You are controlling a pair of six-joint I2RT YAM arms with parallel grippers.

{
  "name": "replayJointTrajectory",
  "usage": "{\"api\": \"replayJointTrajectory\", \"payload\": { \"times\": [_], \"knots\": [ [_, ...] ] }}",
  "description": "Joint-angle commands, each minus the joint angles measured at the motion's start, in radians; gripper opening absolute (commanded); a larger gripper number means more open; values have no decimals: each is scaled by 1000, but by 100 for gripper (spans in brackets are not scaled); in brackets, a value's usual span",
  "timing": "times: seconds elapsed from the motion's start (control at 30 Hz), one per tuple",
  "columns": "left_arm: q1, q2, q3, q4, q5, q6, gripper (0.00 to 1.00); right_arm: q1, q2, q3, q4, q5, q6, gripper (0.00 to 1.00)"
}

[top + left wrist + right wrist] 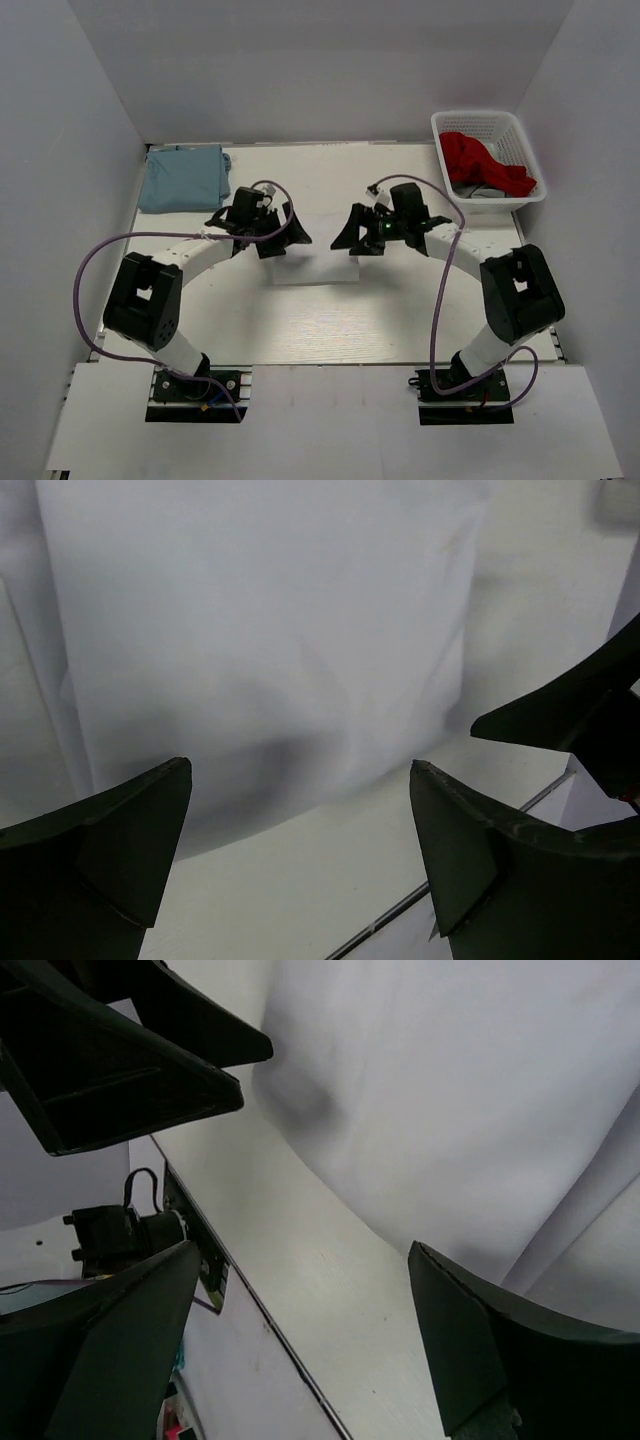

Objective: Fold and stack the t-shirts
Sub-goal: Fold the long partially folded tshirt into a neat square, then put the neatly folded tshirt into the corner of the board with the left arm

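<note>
My left gripper is to close on the middle of the white t-shirt's side edge (276, 257), the edge nearest the light blue t-shirt.
A white t-shirt (318, 262) lies folded flat at the table's middle, between my two grippers. It fills the left wrist view (270, 650) and the right wrist view (450, 1090). My left gripper (278, 236) is open and empty just above the shirt's left edge, its jaws wide apart in its own view (300, 850). My right gripper (357, 236) is open and empty at the shirt's right edge, also wide apart in its own view (300, 1340). A light blue t-shirt (182, 178) lies folded at the far left corner.
A white basket (525, 150) at the far right holds a red garment (482, 162). The table (330, 330) has a near edge with a dark seam (260, 1310). White walls stand at the back and sides.
</note>
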Motion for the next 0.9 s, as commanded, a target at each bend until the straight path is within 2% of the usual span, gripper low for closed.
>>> {"api": "replayJointTrajectory", "payload": {
  "times": [0.0, 0.07, 0.23, 0.43, 0.7, 0.87],
  "knots": [
    [-4, 7, -57, 59, 46, -24, 100, 11, 42, -74, 137, -24, 60, 90],
    [-4, 41, -83, 48, 46, -24, 100, 1, 83, -129, 200, -20, 79, 90],
    [-4, 64, -133, 57, 6, -24, 100, -3, 172, -197, 197, 66, 68, 90],
    [-4, 85, -155, 36, -14, -24, 100, -3, 194, -235, 204, 95, 35, 90],
    [-4, -100, -22, -93, -164, 80, 100, 7, -8, -134, 70, 141, -78, 90],
    [-4, -96, 47, -165, -271, 138, 100, 5, -156, -144, 5, 186, -125, 90]
  ]
}}
